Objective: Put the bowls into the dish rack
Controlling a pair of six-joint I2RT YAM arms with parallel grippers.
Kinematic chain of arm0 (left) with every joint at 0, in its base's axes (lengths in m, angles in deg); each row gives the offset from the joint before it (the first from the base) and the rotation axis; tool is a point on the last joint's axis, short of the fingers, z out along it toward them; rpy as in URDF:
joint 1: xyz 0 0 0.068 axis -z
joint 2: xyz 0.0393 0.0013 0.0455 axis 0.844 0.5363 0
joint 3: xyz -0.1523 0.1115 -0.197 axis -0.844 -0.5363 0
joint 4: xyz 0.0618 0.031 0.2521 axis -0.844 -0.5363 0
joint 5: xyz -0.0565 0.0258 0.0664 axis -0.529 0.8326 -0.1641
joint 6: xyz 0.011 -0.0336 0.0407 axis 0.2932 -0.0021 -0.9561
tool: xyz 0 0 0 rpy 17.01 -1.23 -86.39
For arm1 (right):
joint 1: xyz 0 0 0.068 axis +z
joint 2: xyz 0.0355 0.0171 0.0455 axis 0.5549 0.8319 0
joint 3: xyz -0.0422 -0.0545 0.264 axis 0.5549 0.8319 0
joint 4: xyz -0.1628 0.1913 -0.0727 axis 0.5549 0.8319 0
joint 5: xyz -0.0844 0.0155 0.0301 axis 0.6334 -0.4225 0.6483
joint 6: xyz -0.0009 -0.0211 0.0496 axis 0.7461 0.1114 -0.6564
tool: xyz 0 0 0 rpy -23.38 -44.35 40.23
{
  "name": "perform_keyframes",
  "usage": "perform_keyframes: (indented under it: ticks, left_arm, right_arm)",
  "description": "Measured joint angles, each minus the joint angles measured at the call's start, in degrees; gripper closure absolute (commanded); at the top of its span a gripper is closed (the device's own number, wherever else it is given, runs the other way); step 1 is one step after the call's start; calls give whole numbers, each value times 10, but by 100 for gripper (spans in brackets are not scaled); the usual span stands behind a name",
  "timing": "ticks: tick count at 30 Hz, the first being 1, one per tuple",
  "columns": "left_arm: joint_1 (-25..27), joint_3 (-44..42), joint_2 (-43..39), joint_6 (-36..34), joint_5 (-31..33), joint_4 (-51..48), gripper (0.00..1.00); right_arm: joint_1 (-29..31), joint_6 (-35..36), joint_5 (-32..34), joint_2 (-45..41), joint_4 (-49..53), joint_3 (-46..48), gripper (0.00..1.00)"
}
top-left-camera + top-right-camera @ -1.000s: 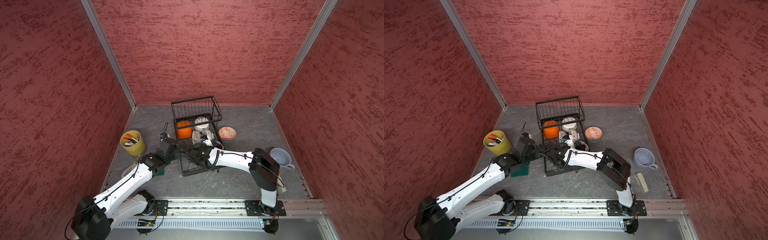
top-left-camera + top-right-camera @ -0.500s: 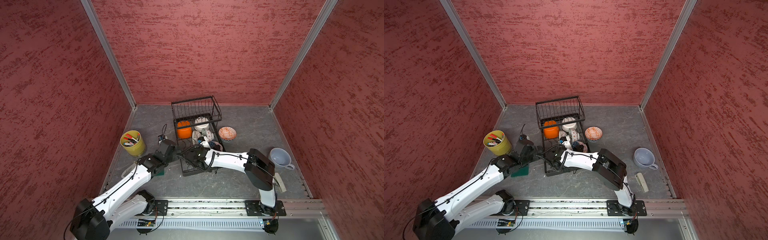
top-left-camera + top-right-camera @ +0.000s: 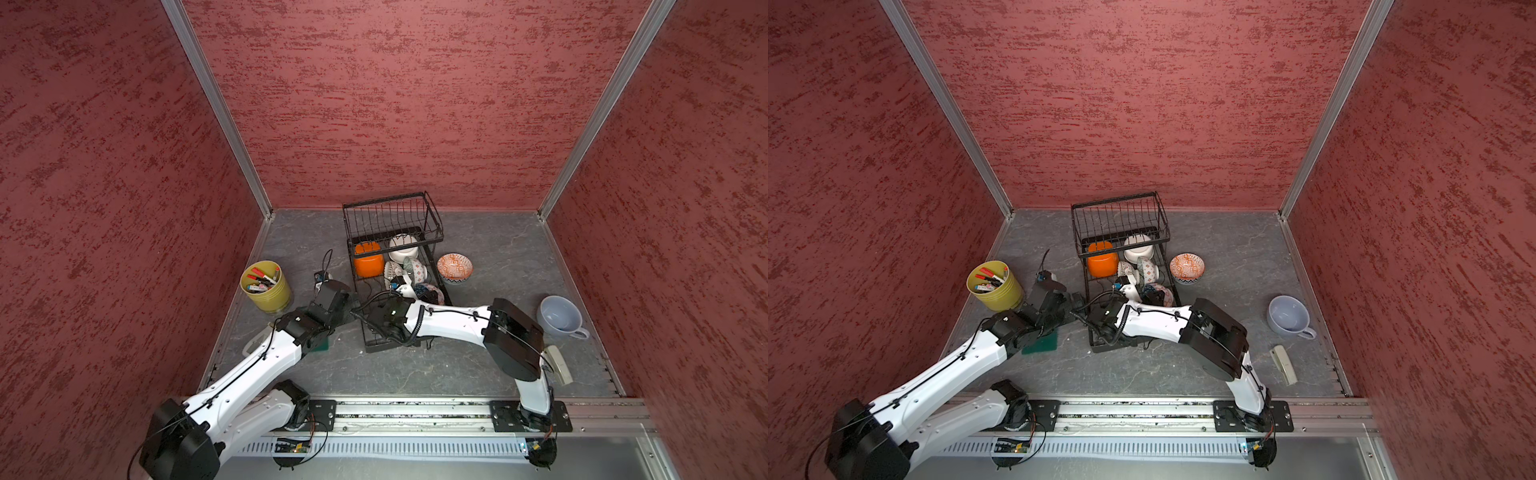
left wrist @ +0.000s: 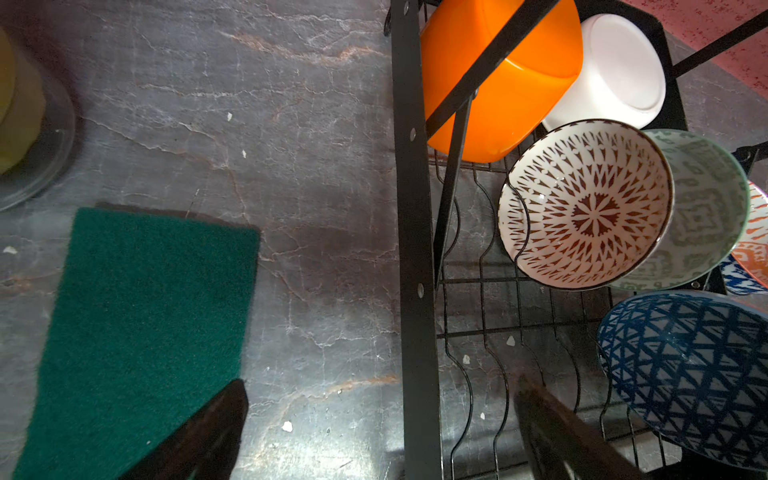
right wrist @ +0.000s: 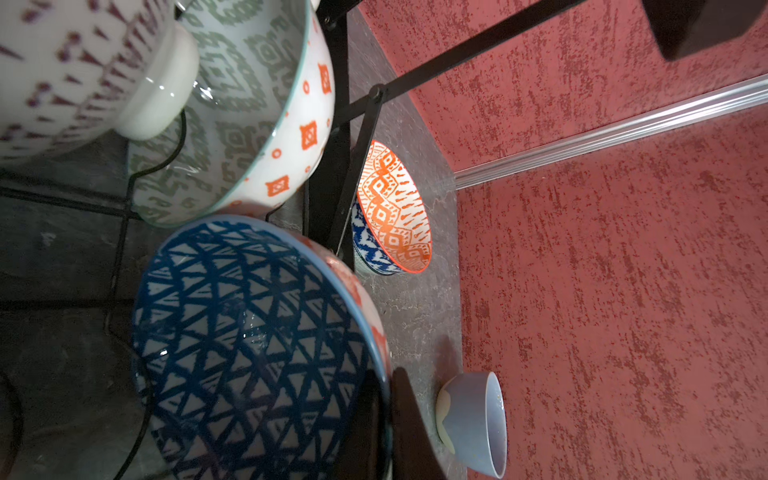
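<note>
The robot's right gripper should release the blue lattice bowl in the lower tray just before the grey-green patterned bowl [image 3: 427,301] [image 5: 257,384]. The lattice bowl is tilted over that tray now.
The black wire dish rack [image 3: 392,216] holds a plain orange bowl [image 4: 498,62], a white bowl [image 4: 623,66], a brown-patterned bowl [image 4: 586,203] and a grey-green patterned bowl [image 5: 232,104] on edge. My right gripper [image 5: 386,424] is shut on the rim of a blue lattice bowl [image 5: 249,345], tilted over the rack's lower tray beside them. An orange-patterned bowl [image 3: 455,268] stands on the table just right of the rack. My left gripper [image 4: 382,386] is open and empty, straddling the rack's left rail [image 4: 415,249] low over the table.
A green scouring pad [image 4: 137,332] lies left of the rack under my left wrist. A yellow-green pot of pens [image 3: 266,286] stands at the far left. A blue-grey handled cup [image 3: 559,318] and a cream object [image 3: 559,365] lie at the right. Red walls close three sides.
My right arm has shifted slightly left over the rack with the blue lattice bowl. The left arm has barely moved and stays open.
</note>
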Motion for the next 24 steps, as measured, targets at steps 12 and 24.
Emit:
perform_keyframes:
  ticks: [12, 24]
  left_arm:
    - [-3, -1, -3, 0, 2, -4, 0]
    - [-24, -2, -33, 0, -2, -4, 0]
  right_arm:
    - [1, 1, -2, 7, 11, -10, 95]
    - [4, 19, -31, 10, 7, -33, 88]
